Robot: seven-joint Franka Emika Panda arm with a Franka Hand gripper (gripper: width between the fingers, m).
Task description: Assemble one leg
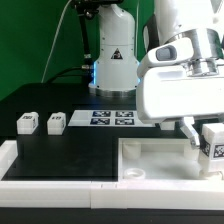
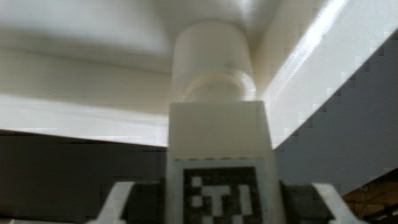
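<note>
The leg's round end stands in the corner of the tabletop, so I should open my gripper, turn its wrist and close on the tagged part (image 1: pixel 214 151) before I screw the leg in.
My gripper (image 1: pixel 205 138) is at the exterior view's right, shut on a leg (image 1: pixel 213 143), a small white peg with a black-and-white tag. It holds the leg just above the right part of the large white tabletop (image 1: pixel 150 178). In the wrist view the leg (image 2: pixel 219 130) fills the middle, its tag (image 2: pixel 222 197) facing the camera and its round end (image 2: pixel 217 55) pointing at the white tabletop (image 2: pixel 80 95). The fingers (image 2: pixel 125 205) stand on either side of the leg. Two more legs (image 1: pixel 27 122) (image 1: pixel 56 122) stand on the black table at the exterior view's left.
The marker board (image 1: pixel 112 118) lies on the black table behind the tabletop. The arm's base (image 1: pixel 113 60) stands at the back centre. A green wall is behind. The tabletop has a raised rim (image 1: pixel 60 170) along its front.
</note>
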